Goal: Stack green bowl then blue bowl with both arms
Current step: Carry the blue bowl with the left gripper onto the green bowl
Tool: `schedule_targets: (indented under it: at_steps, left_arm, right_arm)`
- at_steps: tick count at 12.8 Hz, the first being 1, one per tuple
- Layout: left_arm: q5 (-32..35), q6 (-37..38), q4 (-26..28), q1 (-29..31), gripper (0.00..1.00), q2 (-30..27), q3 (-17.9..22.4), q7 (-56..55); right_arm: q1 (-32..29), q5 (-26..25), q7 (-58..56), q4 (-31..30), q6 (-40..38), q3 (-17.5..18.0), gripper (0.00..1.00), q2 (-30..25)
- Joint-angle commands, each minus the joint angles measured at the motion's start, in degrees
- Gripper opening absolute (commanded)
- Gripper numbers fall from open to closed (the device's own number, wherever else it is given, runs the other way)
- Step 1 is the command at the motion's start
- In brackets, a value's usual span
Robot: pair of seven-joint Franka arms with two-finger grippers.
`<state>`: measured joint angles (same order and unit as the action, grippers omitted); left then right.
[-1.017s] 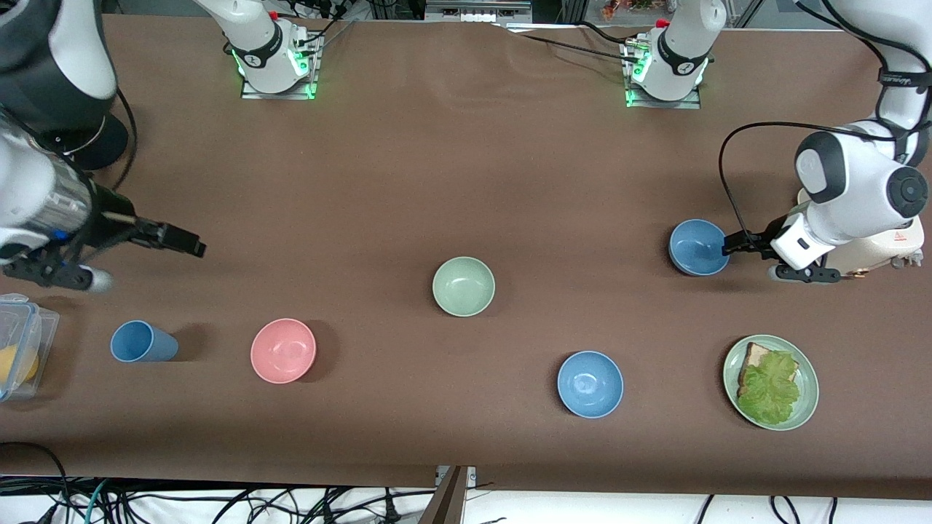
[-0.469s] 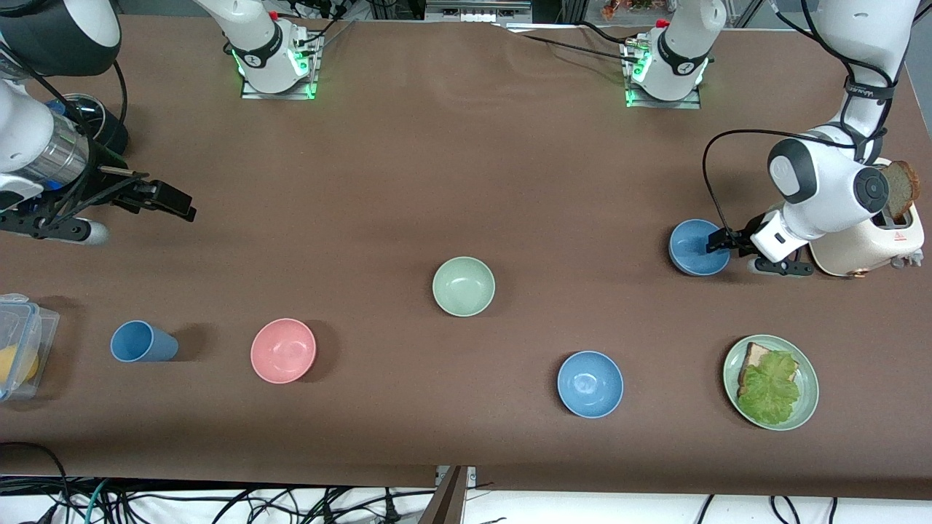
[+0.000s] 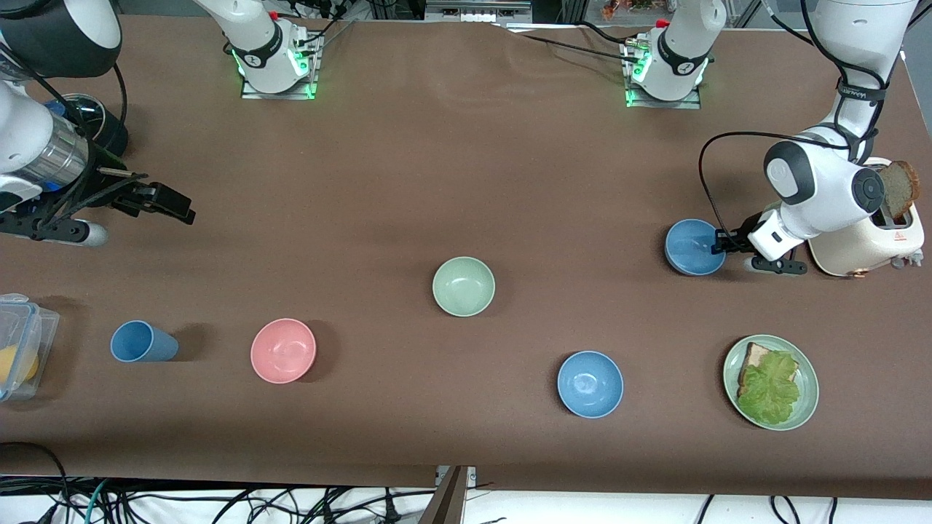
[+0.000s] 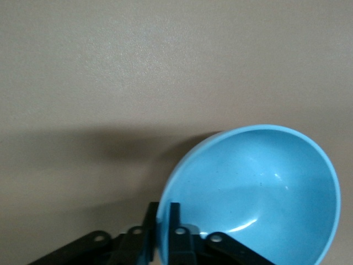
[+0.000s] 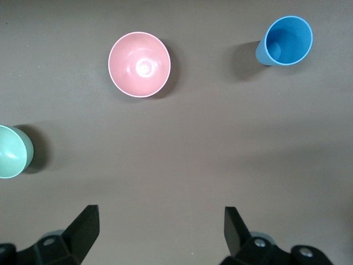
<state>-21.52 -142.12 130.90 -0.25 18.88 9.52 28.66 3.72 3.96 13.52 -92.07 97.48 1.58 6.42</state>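
Note:
Next, the left gripper releases the blue bowl inside the green bowl [image 3: 464,285], nested mid-table. The blue bowl now sits next to a toaster.
The green bowl [image 3: 464,286] stands at the middle of the table; its edge also shows in the right wrist view [image 5: 12,151]. The blue bowl [image 3: 694,247] sits toward the left arm's end, next to a toaster. My left gripper [image 3: 721,245] is shut on its rim, one finger inside and one outside, as the left wrist view shows [image 4: 163,214] with the blue bowl [image 4: 259,187] slightly tilted. My right gripper [image 3: 178,207] is open and empty above bare table at the right arm's end, and its spread fingers show in the right wrist view [image 5: 160,221].
A pink bowl [image 3: 283,350] and a blue cup [image 3: 142,341] lie nearer the camera than the right gripper. A brighter sky-blue bowl [image 3: 590,383], a plate with bread and lettuce [image 3: 804,364], a toaster [image 3: 874,244] and a plastic box [image 3: 22,342] also stand here.
The left gripper moved in onto the blue bowl's rim and the bowl shifted slightly toward the right arm's end. The right gripper moved away from the camera, then held still.

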Motion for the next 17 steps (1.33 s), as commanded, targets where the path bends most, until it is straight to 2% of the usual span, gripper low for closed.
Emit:
schedule_targets:
  at_steps: [1,3,5,7,10,12,15,17]
  left_arm:
    - [-1.9,0.4,-1.2,-0.4,0.00,-1.9,0.2,1.5]
    - [-1.9,6.4,-6.1,-1.7,0.00,-3.1,-0.4,-1.3]
    - [-1.9,11.7,-12.6,-7.1,0.00,-3.1,-0.4,-9.6]
    - [-1.9,12.5,-16.9,-14.7,0.00,-2.5,-0.3,-20.3]
    - [-1.8,12.5,-24.8,-26.0,0.00,2.2,-0.3,-39.5]
    - [-1.4,12.5,-30.3,-31.5,0.00,6.2,-0.2,-49.8]
    - [-1.2,12.2,-38.7,-36.5,0.00,13.8,-0.1,-60.7]
    - [-1.2,11.8,-41.1,-38.9,0.00,17.2,0.1,-65.3]
  right_arm:
    - [0.1,-0.5,-0.9,-0.7,0.1,-0.3,1.00,0.1]
    - [0.1,-0.5,-0.9,-0.7,-0.1,-0.4,1.00,0.2]
    - [0.1,-0.4,-1.0,-0.8,-0.4,-0.5,1.00,0.3]
    - [0.1,-0.4,-0.9,-0.9,-1.1,-0.4,1.00,0.3]
    - [0.0,-0.4,-2.6,-0.8,-2.9,-0.7,1.00,-1.0]
    - [0.1,0.2,-2.7,-0.5,-1.9,-0.7,1.00,-1.0]
    - [0.1,0.4,-2.8,-0.5,-1.8,-0.6,1.00,-1.3]
    - [0.1,0.4,-2.9,-0.6,-1.9,-0.7,1.00,-1.2]
